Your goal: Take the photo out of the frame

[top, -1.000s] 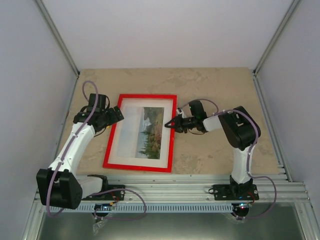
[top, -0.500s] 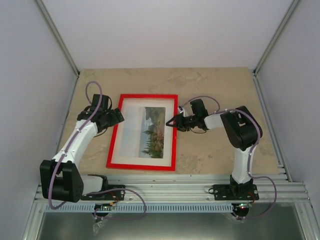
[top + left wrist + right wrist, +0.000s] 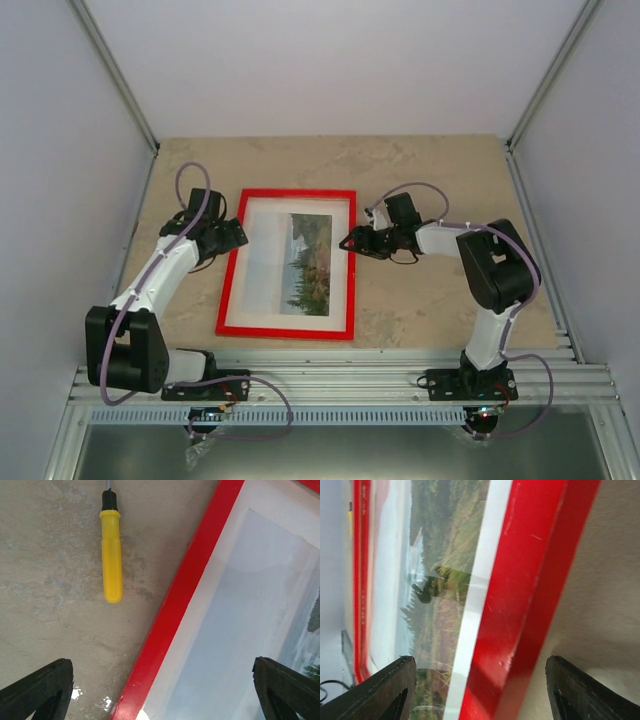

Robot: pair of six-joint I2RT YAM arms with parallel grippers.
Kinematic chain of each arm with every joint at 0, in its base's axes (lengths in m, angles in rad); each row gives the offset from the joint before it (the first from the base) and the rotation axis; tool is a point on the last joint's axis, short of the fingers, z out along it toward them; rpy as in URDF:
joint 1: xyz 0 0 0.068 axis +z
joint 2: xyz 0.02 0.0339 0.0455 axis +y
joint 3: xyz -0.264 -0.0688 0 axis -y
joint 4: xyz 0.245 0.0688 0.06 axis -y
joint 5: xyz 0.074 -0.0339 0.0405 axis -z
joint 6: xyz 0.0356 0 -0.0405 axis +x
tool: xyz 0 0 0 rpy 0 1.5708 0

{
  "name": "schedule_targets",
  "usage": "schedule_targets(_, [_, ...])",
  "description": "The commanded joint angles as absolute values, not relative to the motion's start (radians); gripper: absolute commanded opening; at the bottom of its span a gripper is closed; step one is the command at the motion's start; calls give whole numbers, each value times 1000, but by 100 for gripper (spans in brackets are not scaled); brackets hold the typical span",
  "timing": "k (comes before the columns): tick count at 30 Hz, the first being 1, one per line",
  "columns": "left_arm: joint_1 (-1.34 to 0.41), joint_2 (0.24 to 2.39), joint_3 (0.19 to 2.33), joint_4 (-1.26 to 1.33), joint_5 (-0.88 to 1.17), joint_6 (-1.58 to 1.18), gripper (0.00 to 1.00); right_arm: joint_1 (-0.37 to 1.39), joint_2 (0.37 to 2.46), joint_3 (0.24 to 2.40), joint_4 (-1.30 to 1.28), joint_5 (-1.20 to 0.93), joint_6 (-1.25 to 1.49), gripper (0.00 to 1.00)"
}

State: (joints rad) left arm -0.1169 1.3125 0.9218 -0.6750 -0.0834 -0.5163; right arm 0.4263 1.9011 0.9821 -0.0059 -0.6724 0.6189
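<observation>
The red frame's side has my right gripper slanted across it, so the gripper needs to turn upright and pinch that side (image 3: pixel 351 264) from above before it lifts the frame off the photo.
The red frame (image 3: pixel 285 331) lies flat on the table between my two arms, with the landscape photo (image 3: pixel 308 268) inside it behind a white mat. My left gripper (image 3: pixel 236 233) hovers at the frame's left edge. In the left wrist view its jaws stand wide open (image 3: pixel 165 695) on either side of the red rail (image 3: pixel 175 605), touching nothing. My right gripper (image 3: pixel 347 241) is at the frame's right edge. In the right wrist view it is open (image 3: pixel 480 690), with the red rail (image 3: pixel 520 595) between its fingers and the photo (image 3: pixel 440 555) beyond it.
A yellow-handled tool (image 3: pixel 111 555) lies on the table just left of the frame, under my left wrist. Pale walls close in the table on the left, right and back. A metal rail (image 3: pixel 340 375) runs along the near edge.
My right gripper has opened at the frame's right edge. The frame has turned a little straighter and shifted right. My left arm has moved slightly farther back.
</observation>
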Motion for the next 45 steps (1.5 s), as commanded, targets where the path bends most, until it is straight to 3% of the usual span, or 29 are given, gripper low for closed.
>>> schedule_targets(1, [-117,1345,912,-656,-119,-493,100,413,1868,978,-191,-518,554,72])
schedule_targets(11, [-117,1472,935,-675,-168,-449,99,513,1727,1019,-347,-260,523,73])
schedule_targets(21, [-117,1559,945,-688,-179,-437,97,664,1796,1140,-443,-24,518,70])
schedule_targets(34, [-117,1609,951,-692,-162,-427,94,694,1886,1155,-423,84,511,43])
schedule_targets(45, [-117,1650,953,-697,-148,-419,87,695,1945,1166,-385,76,514,38])
